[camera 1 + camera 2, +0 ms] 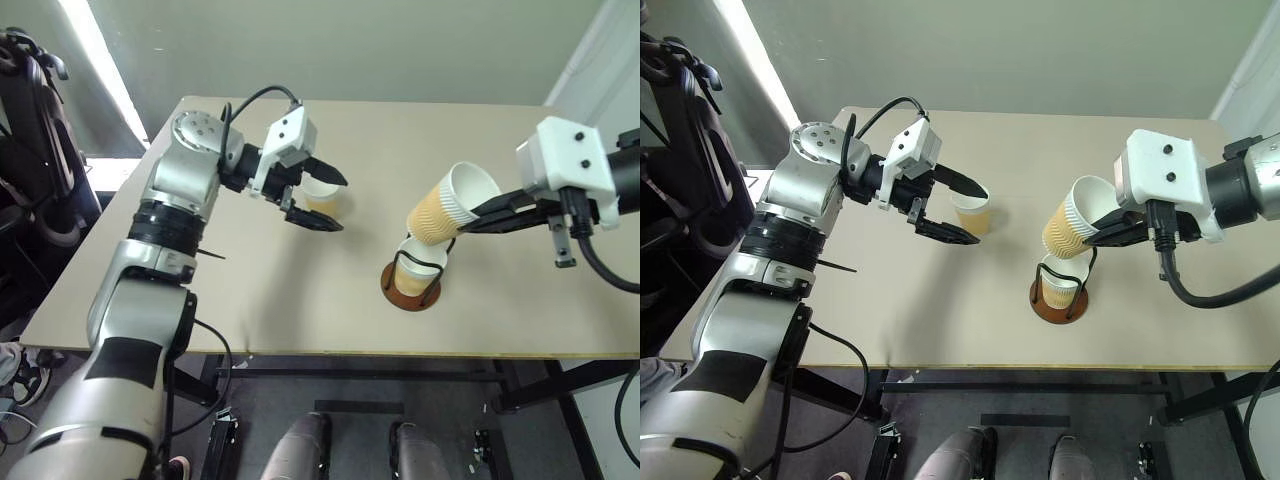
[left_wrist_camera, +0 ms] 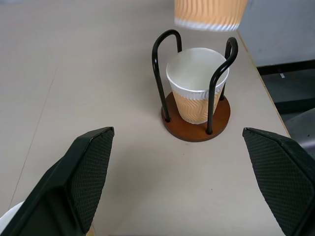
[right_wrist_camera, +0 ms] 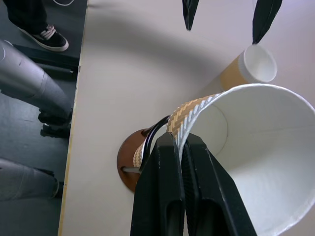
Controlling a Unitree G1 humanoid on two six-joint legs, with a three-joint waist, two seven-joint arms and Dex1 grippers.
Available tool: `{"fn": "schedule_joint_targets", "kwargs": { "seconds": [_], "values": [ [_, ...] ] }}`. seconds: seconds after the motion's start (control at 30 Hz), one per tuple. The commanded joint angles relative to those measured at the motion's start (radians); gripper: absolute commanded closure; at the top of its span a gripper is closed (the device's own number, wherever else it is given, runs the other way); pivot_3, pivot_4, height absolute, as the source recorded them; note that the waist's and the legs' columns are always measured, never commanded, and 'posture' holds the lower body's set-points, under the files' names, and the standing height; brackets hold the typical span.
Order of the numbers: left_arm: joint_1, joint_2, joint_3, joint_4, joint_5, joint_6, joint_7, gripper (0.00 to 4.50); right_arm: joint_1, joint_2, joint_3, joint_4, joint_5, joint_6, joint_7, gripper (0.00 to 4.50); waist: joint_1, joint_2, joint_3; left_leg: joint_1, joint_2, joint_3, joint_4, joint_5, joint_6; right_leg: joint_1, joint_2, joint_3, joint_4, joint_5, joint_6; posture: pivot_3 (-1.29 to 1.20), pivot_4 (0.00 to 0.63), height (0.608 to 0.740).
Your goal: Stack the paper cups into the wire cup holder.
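Note:
Next, my right gripper releases its hold on the tilted paper cup when it is inside the upright cup in the wire cup holder (image 1: 417, 260) (image 3: 153, 143).
The wire cup holder (image 1: 411, 291) stands near the table's front edge with one paper cup (image 2: 197, 93) upright inside its loops. My right gripper (image 1: 482, 209) is shut on the rim of a second paper cup (image 1: 448, 206). That cup hangs tilted just above the holder, its mouth facing the gripper. A third paper cup (image 1: 325, 199) stands upright on the table to the left. My left gripper (image 1: 342, 203) is open and hovers beside this cup, which is not between its fingers. Its fingers (image 2: 88, 167) point toward the holder.
The tan table (image 1: 300, 300) has its front edge just below the holder and its right edge by a white wall. Black equipment (image 1: 35, 150) stands off the left side. A person's shoe (image 3: 47, 37) rests on the floor beside the table.

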Motion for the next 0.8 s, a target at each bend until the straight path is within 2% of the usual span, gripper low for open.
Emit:
{"fn": "schedule_joint_targets", "kwargs": {
  "seconds": [0.03, 0.17, 0.47, 0.8],
  "values": [
    [-0.027, 0.015, 0.019, -0.026, -0.002, -0.009, -0.032, 0.0, -0.013, -0.003, 0.017, 0.058, -0.057, -0.077, 0.0, 4.45, 0.0, 0.0, 0.0, 0.0, 0.0, 0.0, 0.0, 0.001, 0.001, 0.0, 0.0, 0.0, 0.0, 0.0, 0.0, 0.0, 0.15, 0.74],
    [-0.02, 0.025, 0.022, -0.042, -0.005, 0.002, -0.028, 0.0, -0.015, 0.005, 0.028, 0.09, -0.059, -0.101, 0.02, 4.45, -0.001, 0.0, 0.0, 0.0, 0.0, 0.0, 0.0, 0.007, 0.011, -0.001, 0.0, 0.0, 0.001, 0.0, 0.0, 0.0, 0.15, 0.74],
    [-0.006, 0.036, 0.025, -0.068, -0.011, 0.02, -0.019, 0.0, 0.038, 0.008, 0.005, -0.026, 0.023, -0.017, 0.022, 4.45, -0.001, 0.0, 0.0, 0.0, 0.0, 0.0, 0.0, 0.007, 0.011, -0.001, 0.0, 0.0, 0.002, -0.001, 0.001, 0.0, 0.15, 0.74],
    [-0.01, 0.029, 0.027, -0.065, -0.012, 0.014, -0.015, 0.0, 0.052, 0.028, 0.052, -0.007, -0.026, -0.068, 0.015, 4.45, -0.001, 0.0, 0.0, 0.0, 0.0, 0.0, 0.0, 0.006, 0.008, -0.001, 0.0, 0.0, 0.003, 0.0, 0.0, 0.0, 0.15, 0.74]
  ]
}}
